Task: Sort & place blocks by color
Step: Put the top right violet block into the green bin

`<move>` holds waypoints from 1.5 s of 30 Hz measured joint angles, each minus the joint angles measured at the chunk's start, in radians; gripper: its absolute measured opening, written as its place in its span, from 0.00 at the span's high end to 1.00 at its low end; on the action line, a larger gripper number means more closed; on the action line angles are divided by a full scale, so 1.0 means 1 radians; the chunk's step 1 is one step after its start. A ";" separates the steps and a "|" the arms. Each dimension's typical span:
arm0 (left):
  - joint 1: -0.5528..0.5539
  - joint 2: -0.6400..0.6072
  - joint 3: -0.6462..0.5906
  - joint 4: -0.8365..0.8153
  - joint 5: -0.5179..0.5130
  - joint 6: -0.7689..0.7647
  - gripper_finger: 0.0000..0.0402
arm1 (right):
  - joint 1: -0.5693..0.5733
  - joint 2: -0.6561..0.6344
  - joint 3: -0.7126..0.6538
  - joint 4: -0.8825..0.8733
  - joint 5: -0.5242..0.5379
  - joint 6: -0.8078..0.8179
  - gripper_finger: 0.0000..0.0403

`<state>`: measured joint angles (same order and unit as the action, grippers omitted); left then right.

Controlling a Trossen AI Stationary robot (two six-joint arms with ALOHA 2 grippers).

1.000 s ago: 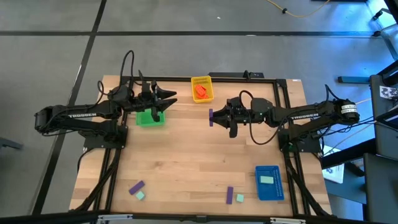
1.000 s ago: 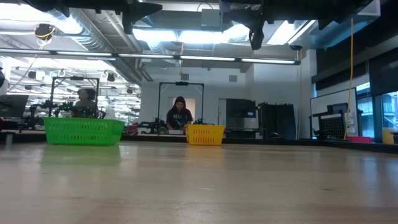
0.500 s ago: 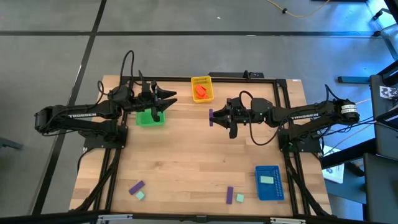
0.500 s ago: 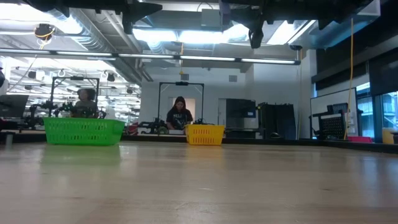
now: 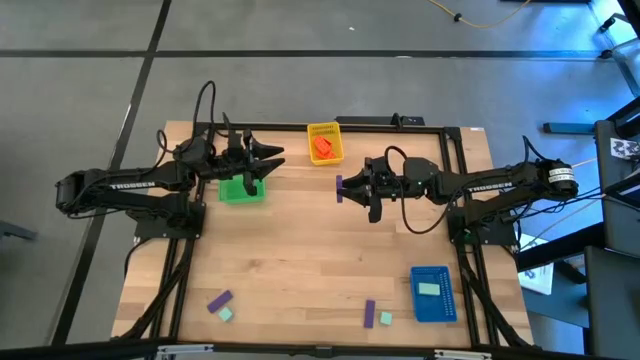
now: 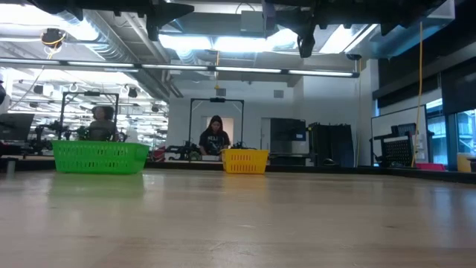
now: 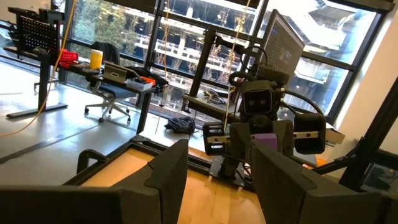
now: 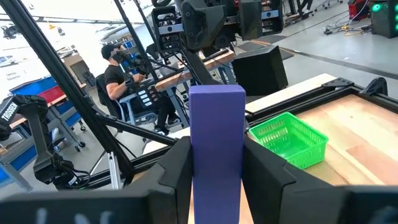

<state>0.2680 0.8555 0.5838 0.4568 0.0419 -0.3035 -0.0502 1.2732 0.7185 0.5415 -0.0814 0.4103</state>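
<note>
My left gripper needs to take over the block that my right gripper holds up, closing on the purple block's lower end [image 5: 339,199].
My right gripper [image 5: 343,187] hovers over the table's middle, toward the far edge, shut on a purple block [image 8: 216,134]. That block also shows in the high view [image 5: 340,187] and in the left wrist view [image 7: 266,140]. My left gripper [image 5: 272,158] stands open above the green tray [image 5: 240,189], with nothing between its fingers [image 7: 166,177]. Orange-red blocks [image 5: 322,147] lie in the yellow tray [image 5: 323,129]. One mint block [image 5: 429,289] lies in the blue tray [image 5: 432,305]. Two purple blocks [image 5: 220,300] [image 5: 369,313] and two mint blocks [image 5: 226,314] [image 5: 386,318] lie on the table near its front edge. My right gripper pinches the purple block between its two fingers, one on each of two opposite side faces [image 8: 198,163]. The fingers reach level, pointing toward the table's left. The block reaches up above the fingertips and is lifted clear of the table.
The green tray [image 6: 100,156] and the yellow tray [image 6: 245,160] stand along the far edge. The blue tray is at the near right. Bare wood lies between them. People sit in the room beyond the table [image 6: 215,138].
</note>
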 joint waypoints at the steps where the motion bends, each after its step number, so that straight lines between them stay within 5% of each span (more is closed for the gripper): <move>1: 0.000 0.000 0.000 0.000 0.000 0.000 0.59 | 0.000 0.000 0.000 0.000 0.000 0.002 0.73; 20: -0.001 0.006 0.000 0.013 0.017 -0.026 0.59 | 0.000 0.000 0.000 0.000 0.000 0.003 0.73; 33: -0.115 0.253 0.139 0.042 0.045 -0.062 0.45 | 0.001 0.002 0.108 -0.154 0.000 -0.083 0.73; 45: -0.174 0.284 0.142 0.047 0.044 -0.018 0.43 | 0.001 0.001 0.160 -0.193 0.000 -0.134 0.73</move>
<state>0.0942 1.1397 0.7254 0.5037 0.0860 -0.3217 -0.0490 1.2739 0.8787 0.3487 -0.0814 0.2766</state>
